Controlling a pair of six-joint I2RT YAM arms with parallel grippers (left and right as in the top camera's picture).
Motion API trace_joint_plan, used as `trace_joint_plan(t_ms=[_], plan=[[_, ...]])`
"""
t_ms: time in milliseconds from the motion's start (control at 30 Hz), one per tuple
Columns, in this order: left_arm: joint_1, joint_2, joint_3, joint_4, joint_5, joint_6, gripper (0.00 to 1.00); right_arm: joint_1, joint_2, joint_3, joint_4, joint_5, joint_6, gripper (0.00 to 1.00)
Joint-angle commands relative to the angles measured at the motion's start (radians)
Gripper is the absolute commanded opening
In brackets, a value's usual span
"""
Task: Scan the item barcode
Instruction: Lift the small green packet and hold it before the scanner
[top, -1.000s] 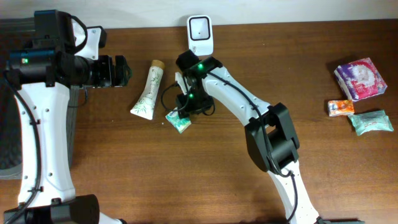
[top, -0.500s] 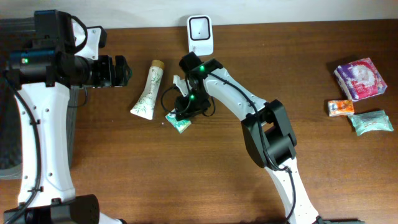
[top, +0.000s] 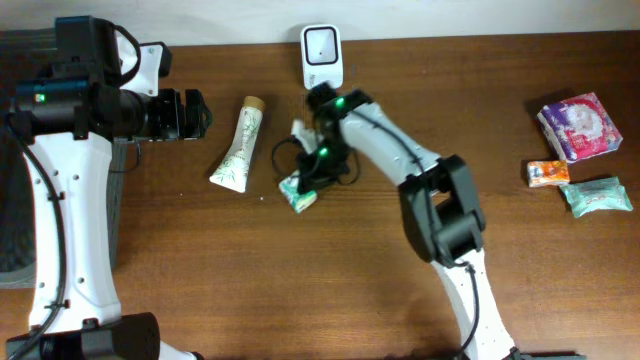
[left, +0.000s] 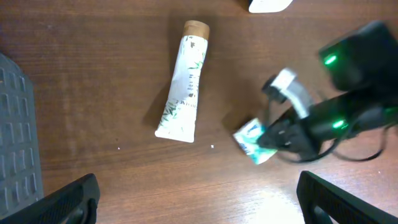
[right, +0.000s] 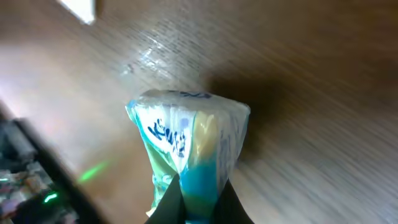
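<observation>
The robot's right gripper needs to set the green and white packet, now in the middle of the table, down next to the pink tissue pack, just behind the orange packet (top: 527, 145).
A small green and white packet (top: 297, 193) sits in the middle of the table, pinched by my right gripper (top: 313, 178), which is shut on its blue-green end (right: 186, 143). In the right wrist view the black fingertips (right: 214, 202) squeeze the wrapper just above the wood. The white barcode scanner (top: 322, 55) stands at the back edge, a little behind this arm. My left gripper (top: 196, 112) hovers at the left, open and empty, looking down on the packet (left: 254, 140) and the right gripper (left: 281, 133).
A white tube with a cork-coloured cap (top: 238, 146) lies left of the packet. A pink tissue pack (top: 580, 125), an orange packet (top: 548, 173) and a pale green packet (top: 597, 195) lie far right. A grey crate (top: 12, 200) borders the left edge.
My right gripper has closed on the green packet and shifted slightly to the right with it. The left arm has stayed still.
</observation>
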Motion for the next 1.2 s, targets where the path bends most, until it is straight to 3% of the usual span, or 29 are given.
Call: trace_joint_plan(t_ms=[0, 400, 600, 1167], plan=[[-0.001, 0.001, 0.003, -0.002, 0.011, 0.001, 0.99, -0.114, -0.011, 0.098, -0.068, -0.235, -0.157, 0.04], [-0.001, 0.001, 0.003, -0.002, 0.011, 0.001, 0.99, -0.428, -0.018, 0.166, -0.119, -0.904, -0.404, 0.04], [-0.001, 0.001, 0.003, -0.002, 0.011, 0.001, 0.99, -0.480, -0.018, 0.166, -0.119, -0.917, -0.405, 0.04], [-0.001, 0.001, 0.003, -0.002, 0.011, 0.001, 0.99, -0.412, -0.018, 0.166, -0.123, -0.871, -0.446, 0.04]])
